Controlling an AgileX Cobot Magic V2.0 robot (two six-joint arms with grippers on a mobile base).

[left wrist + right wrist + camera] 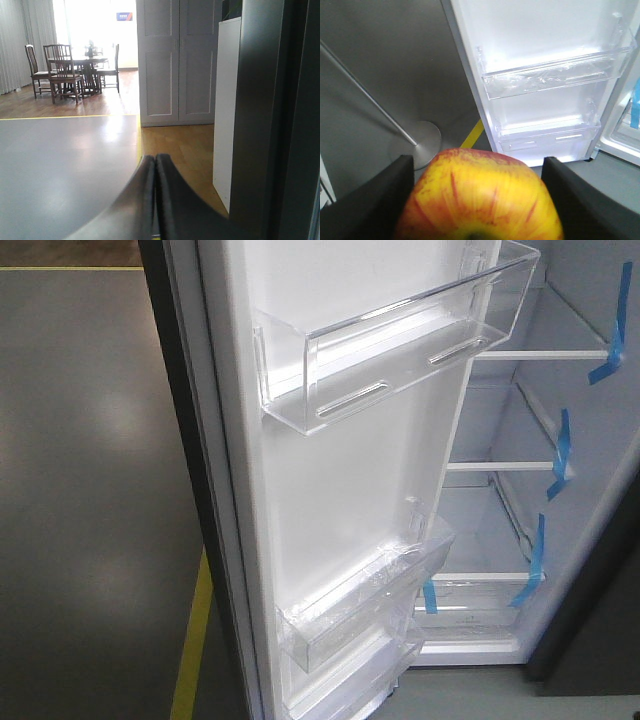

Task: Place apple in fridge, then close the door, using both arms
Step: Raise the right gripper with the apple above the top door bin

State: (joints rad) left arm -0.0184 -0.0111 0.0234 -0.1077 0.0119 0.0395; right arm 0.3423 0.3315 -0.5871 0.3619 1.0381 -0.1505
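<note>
The apple will go into the door's top clear bin, where my right gripper needs to release it at the end (451, 307) nearest the shelves.
The apple (480, 197), yellow-orange with red streaks, fills the bottom of the right wrist view, held between the two black fingers of my right gripper (477, 172), which is shut on it. The fridge (520, 490) stands open, white inside with glass shelves and blue tape strips. Its door (340, 500) is swung wide, white liner and clear bins facing me; it also shows in the right wrist view (545, 75), beyond the apple. My left gripper (155, 159) is shut and empty, pointing across the floor beside the fridge's dark outer side (270, 120). Neither arm shows in the front view.
A round metal stand base (417, 142) with a slanted pole sits on the grey floor left of the door. A yellow floor line (192, 650) runs by the door. White cupboards (177, 60) and a dining table with chairs (75, 70) stand far off.
</note>
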